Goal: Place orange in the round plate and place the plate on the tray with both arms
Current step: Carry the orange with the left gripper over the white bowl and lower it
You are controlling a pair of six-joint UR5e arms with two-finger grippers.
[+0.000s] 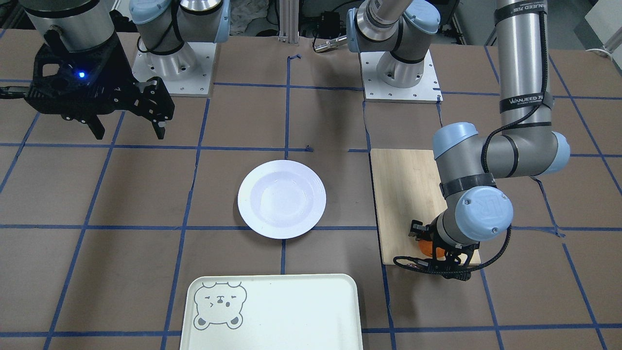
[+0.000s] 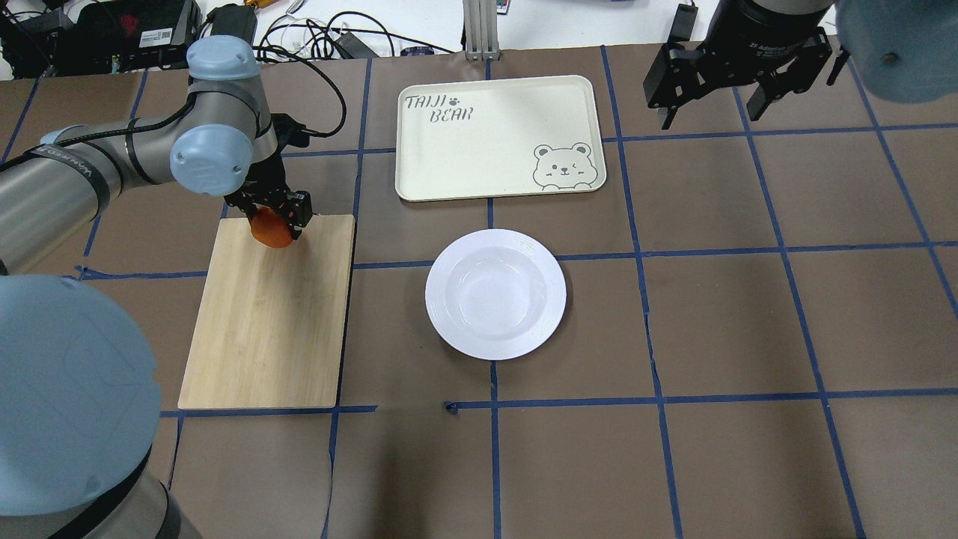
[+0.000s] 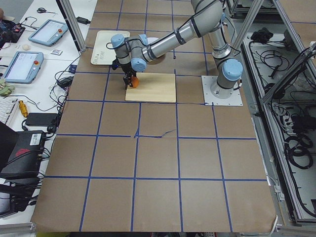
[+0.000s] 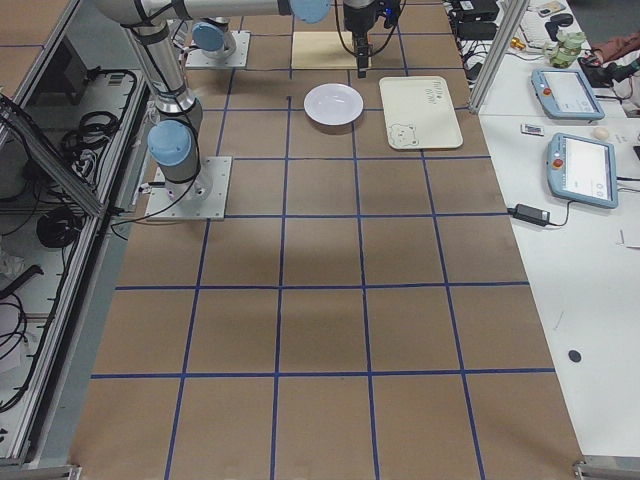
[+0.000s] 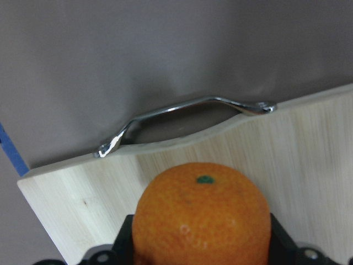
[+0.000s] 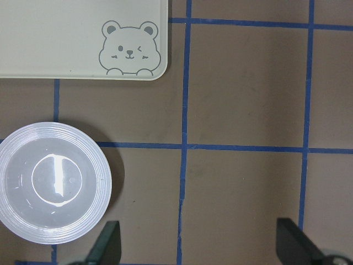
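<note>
The robot's left gripper needs to release the orange in the middle of the empty white round plate (image 1: 284, 201).
The orange (image 2: 269, 230) sits at the handle end of the bamboo board, between the fingers of my left gripper (image 2: 274, 218), which is shut on it. In the left wrist view the orange (image 5: 201, 215) fills the gap, with black pads pressed against both of its sides. The white round plate (image 2: 495, 293) lies empty at mid-table. Beyond it lies the cream tray (image 2: 479, 150) with its bear drawing, nothing on it. My right gripper (image 2: 709, 116) hangs open and high over the far right of the table; its view shows the plate (image 6: 53, 190) and the tray (image 6: 66, 38) below.
The bamboo cutting board (image 2: 269, 322) lies on the robot's left side, its metal handle (image 5: 187, 110) at the far end. Blue tape lines grid the brown table. Cables and equipment line the far edge behind the tray.
</note>
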